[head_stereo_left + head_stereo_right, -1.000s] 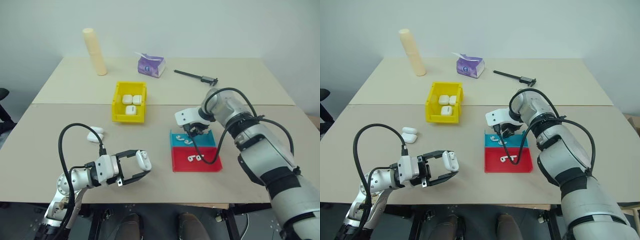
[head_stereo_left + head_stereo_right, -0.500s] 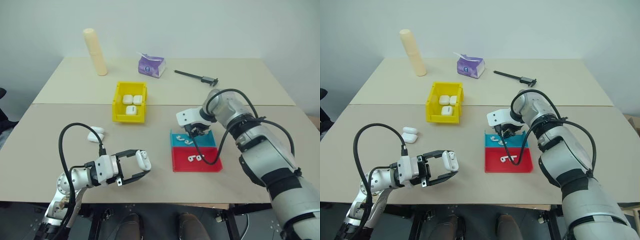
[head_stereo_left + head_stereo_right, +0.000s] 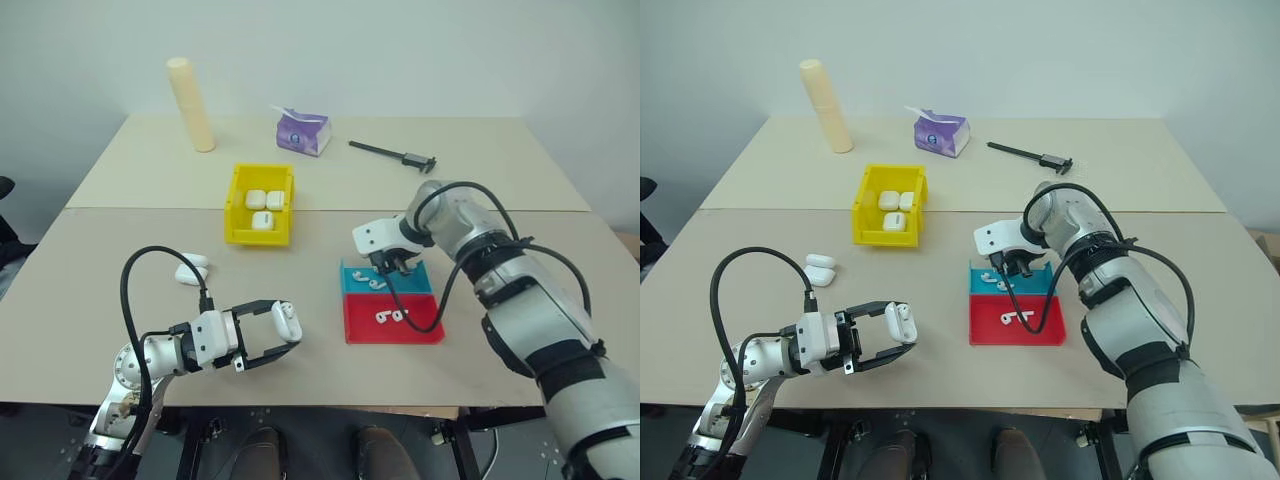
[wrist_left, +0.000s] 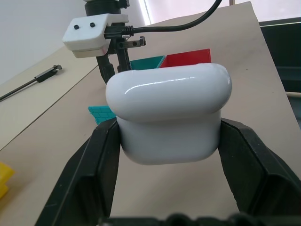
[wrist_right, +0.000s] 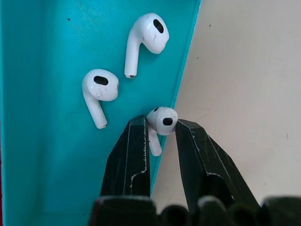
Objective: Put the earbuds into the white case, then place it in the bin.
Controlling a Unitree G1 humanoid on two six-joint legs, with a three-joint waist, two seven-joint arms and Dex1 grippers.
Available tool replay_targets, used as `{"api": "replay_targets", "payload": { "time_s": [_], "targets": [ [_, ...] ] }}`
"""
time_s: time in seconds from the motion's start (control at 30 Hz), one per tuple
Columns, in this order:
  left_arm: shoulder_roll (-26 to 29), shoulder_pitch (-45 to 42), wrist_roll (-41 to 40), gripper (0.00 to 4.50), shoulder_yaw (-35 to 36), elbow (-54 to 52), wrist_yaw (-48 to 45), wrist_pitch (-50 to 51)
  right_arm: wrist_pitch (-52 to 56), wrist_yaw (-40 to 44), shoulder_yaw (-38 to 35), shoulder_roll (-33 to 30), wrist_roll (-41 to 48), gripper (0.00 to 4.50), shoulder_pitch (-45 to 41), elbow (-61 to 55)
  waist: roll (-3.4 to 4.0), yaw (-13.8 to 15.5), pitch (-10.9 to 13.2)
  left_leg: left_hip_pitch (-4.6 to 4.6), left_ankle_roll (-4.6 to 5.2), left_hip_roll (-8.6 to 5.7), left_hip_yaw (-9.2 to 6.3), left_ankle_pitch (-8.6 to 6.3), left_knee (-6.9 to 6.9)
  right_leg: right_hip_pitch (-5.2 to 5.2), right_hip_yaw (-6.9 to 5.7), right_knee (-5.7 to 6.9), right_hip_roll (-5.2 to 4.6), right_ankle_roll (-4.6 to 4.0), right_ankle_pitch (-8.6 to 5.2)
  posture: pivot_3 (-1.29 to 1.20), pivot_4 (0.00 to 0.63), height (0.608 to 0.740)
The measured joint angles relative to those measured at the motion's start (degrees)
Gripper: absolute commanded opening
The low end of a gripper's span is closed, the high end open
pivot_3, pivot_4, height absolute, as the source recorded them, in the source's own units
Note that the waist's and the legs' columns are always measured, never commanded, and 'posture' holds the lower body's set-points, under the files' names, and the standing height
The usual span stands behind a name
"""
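Note:
Next, my right gripper releases the earbud inside the white case (image 3: 351,272), above the side of the blue tray toward my left gripper.
My left gripper (image 3: 283,330) points sideways low over the table's near left, shut on the white case (image 4: 168,117), whose lid is open. My right gripper (image 5: 160,123) points down over the edge of the blue tray (image 5: 47,141). Its two black fingers press on a tiny white earbud (image 5: 163,117) at their tips. Two more earbuds (image 5: 146,35) lie loose in that tray. The yellow bin (image 3: 258,238) stands at the middle left of the table, away from both grippers, with three white cases (image 3: 262,200) inside.
A red tray (image 3: 420,330) with earbuds (image 3: 388,316) touches the blue tray's near side. Two white cases (image 3: 190,270) lie on the table at the left. At the back stand a cream cylinder (image 3: 190,103), a purple tissue pack (image 3: 302,131) and a black caliper (image 3: 392,153).
The right gripper's fingers have drawn together over the blue tray. The left gripper has kept still with the case.

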Motion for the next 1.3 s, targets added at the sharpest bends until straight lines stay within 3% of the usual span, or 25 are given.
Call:
{"api": "replay_targets", "payload": {
  "time_s": [0.27, 0.57, 0.67, 0.87, 1.03, 1.13, 1.3],
  "targets": [
    [0.0, -1.1, -0.1, 2.86, 0.0, 0.2, -0.1, 0.0, 4.6, 1.9, -3.1, -3.2, 1.9, 0.65, 4.1, -8.1, 0.00, 0.2, 0.0, -0.09, 0.00, -0.01, 0.01, 0.00, 0.00, -0.08, 0.01, 0.00, -0.01, 0.00, 0.00, 0.00, 0.150, 0.740],
    [-0.7, -5.3, -0.3, 2.86, -0.4, 2.8, -1.2, 0.0, 18.1, 4.8, -12.2, -10.5, 9.2, 0.65, 9.7, -28.3, 0.01, 0.1, 0.0, -0.05, 0.00, -0.01, 0.01, 0.00, 0.01, -0.08, 0.03, 0.03, 0.00, 0.00, 0.00, 0.00, 0.150, 0.740],
    [-2.9, -8.0, -1.8, 2.86, -0.6, 3.6, -0.8, 0.1, 27.4, 5.1, -19.7, -11.5, 17.0, 0.65, 11.3, -37.1, 0.01, 0.3, 0.0, -0.20, 0.00, -0.01, -0.03, 0.00, 0.01, -0.17, 0.02, 0.03, 0.00, 0.01, 0.00, 0.00, 0.150, 0.740],
    [-7.2, -13.2, -10.4, 2.86, -1.0, -0.3, 1.6, 8.4, 46.2, 2.1, -41.5, -14.0, 38.0, 0.65, 18.7, -62.8, 0.00, 1.0, 0.0, -0.29, 0.01, -0.02, -0.24, -0.01, 0.04, 0.02, -0.14, -0.23, -0.03, 0.08, 0.04, 0.00, 0.150, 0.740],
    [-9.1, -17.8, -15.8, 2.86, -1.9, -3.3, 1.5, 14.0, 63.3, -6.1, -59.9, -8.3, 59.2, 0.65, 25.6, -78.3, -0.01, 1.0, 0.0, -0.15, 0.01, -0.03, -0.50, -0.01, 0.06, 0.14, -0.05, -0.22, 0.03, 0.10, 0.05, 0.00, 0.150, 0.740],
    [-9.3, -19.0, -17.1, 2.86, -2.3, -3.2, 0.1, 15.5, 66.9, -11.5, -64.5, -5.1, 68.6, 0.65, 30.7, -84.5, 0.00, 0.5, 0.0, -0.12, 0.01, -0.04, -0.54, -0.01, 0.04, 0.16, -0.02, -0.21, 0.06, 0.10, 0.05, 0.00, 0.150, 0.740],
    [-10.3, -20.9, -18.0, 2.86, -3.4, -3.0, -2.9, 15.6, 63.7, -17.6, -62.6, -2.3, 77.1, 0.65, 39.2, -93.4, 0.01, 0.1, 0.0, -0.15, 0.02, -0.08, -0.57, 0.00, 0.06, 0.15, 0.03, -0.23, 0.05, 0.17, 0.06, 0.00, 0.150, 0.740]
  ]
}}
